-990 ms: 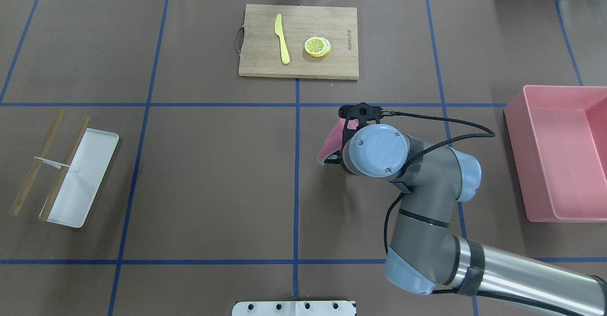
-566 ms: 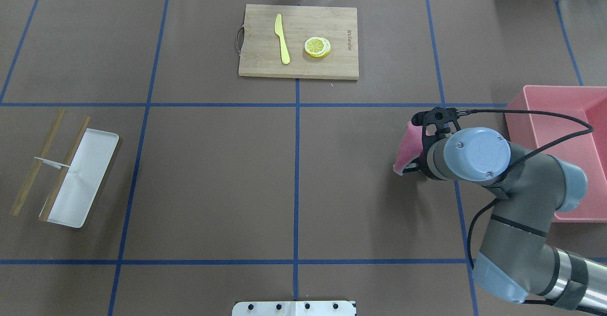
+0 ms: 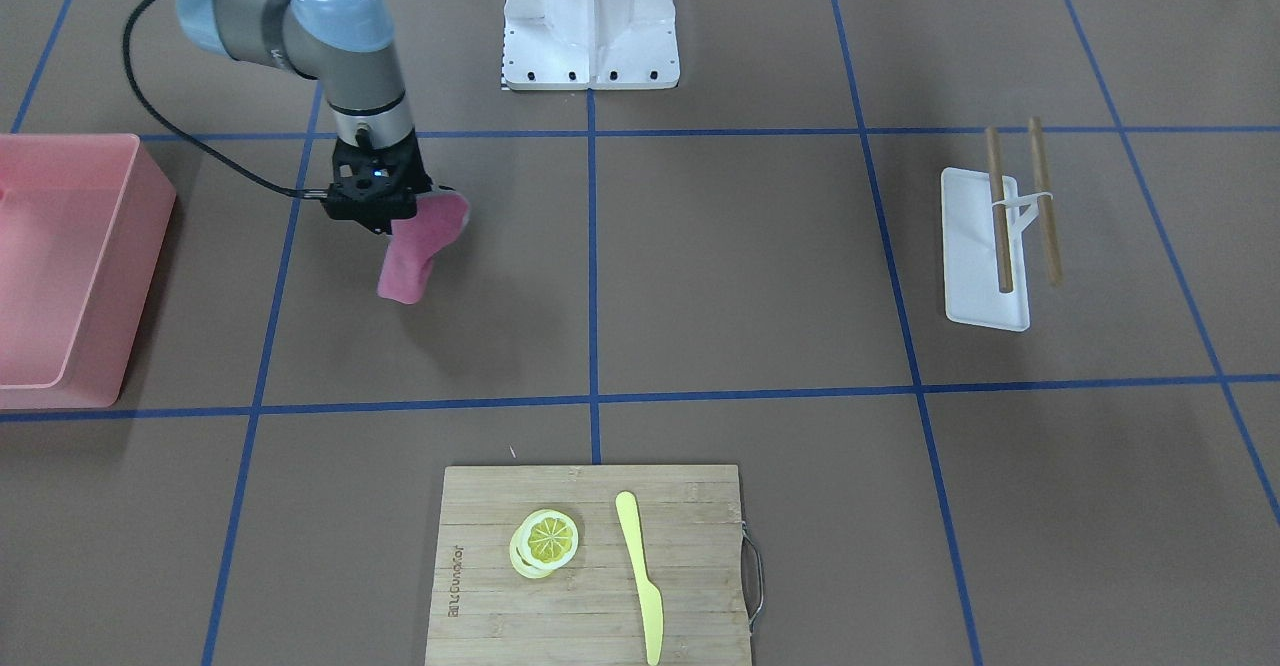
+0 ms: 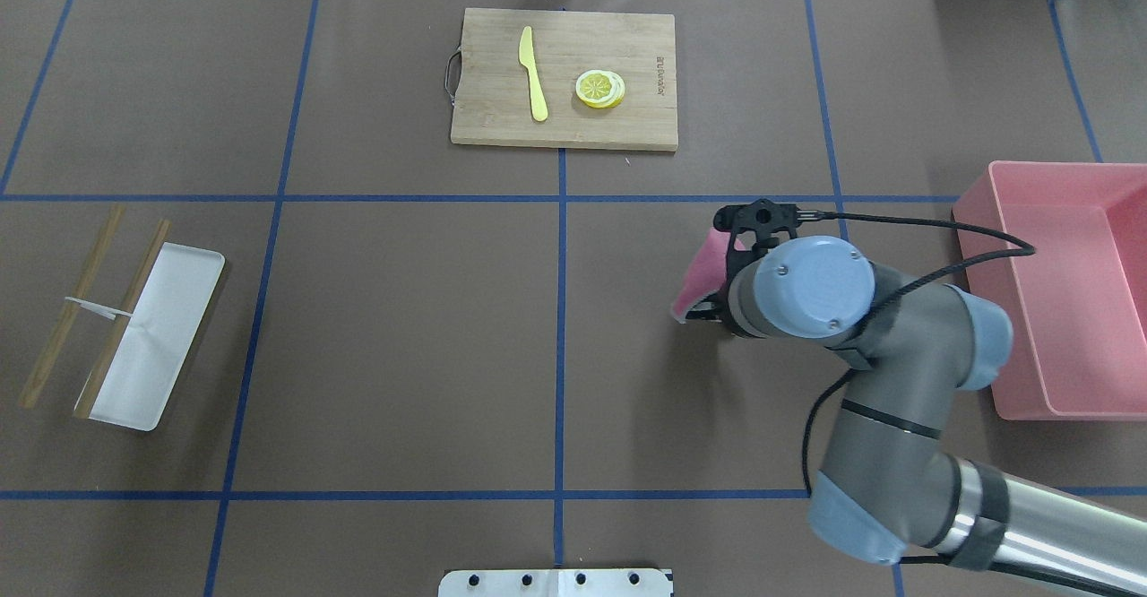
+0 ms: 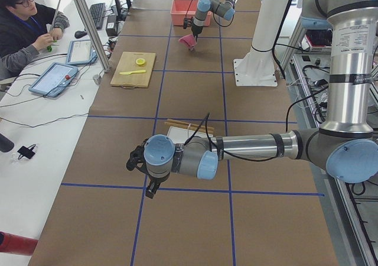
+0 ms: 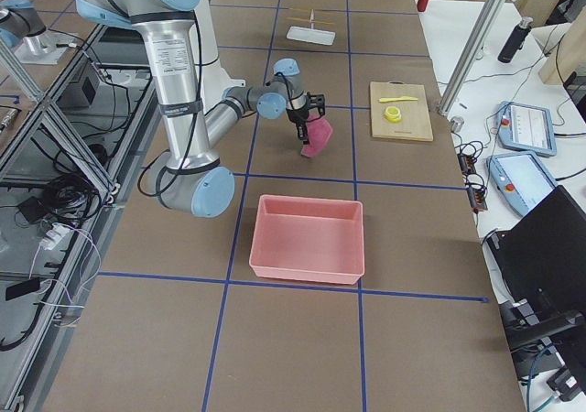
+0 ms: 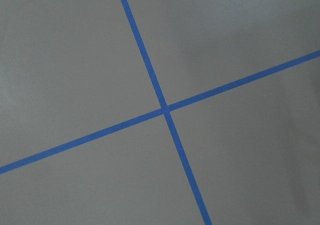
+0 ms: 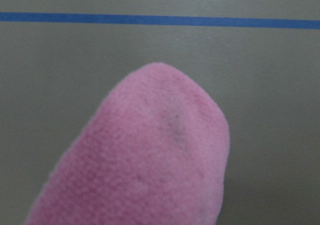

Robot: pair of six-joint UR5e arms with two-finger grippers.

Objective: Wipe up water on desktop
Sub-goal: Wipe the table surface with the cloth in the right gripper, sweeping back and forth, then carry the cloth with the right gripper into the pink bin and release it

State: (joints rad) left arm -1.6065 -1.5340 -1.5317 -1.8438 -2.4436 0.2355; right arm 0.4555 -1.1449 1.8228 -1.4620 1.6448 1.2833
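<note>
My right gripper is to let go of the pink cloth, now hanging down onto the desktop, inside the pink bin (image 3: 41, 283), so that it rests on the bin's bottom.
The desktop (image 4: 403, 337) is matte brown with blue tape lines; I see no water on it. My right gripper (image 3: 403, 222) is shut on a pink cloth (image 4: 702, 272) that hangs down onto the desktop in the right middle rectangle. The cloth also shows in the front view (image 3: 412, 254), in the exterior right view (image 6: 320, 137), and fills the right wrist view (image 8: 140, 160). In the overhead view the wrist hides the fingers. My left gripper (image 5: 142, 170) shows only in the exterior left view, high over the desktop, and I cannot tell its state. The left wrist view shows only a tape crossing (image 7: 165, 108).
A pink bin (image 4: 1075, 310) stands just right of the right arm. A bamboo cutting board (image 4: 564, 126) with a yellow knife (image 4: 533, 73) and lemon slices (image 4: 599, 89) lies at the back centre. A white tray (image 4: 166, 328) with two wooden sticks (image 4: 94, 301) lies far left.
My right gripper swept the pink cloth to the right toward the bin, then back to the left, ending between the two earlier positions.
</note>
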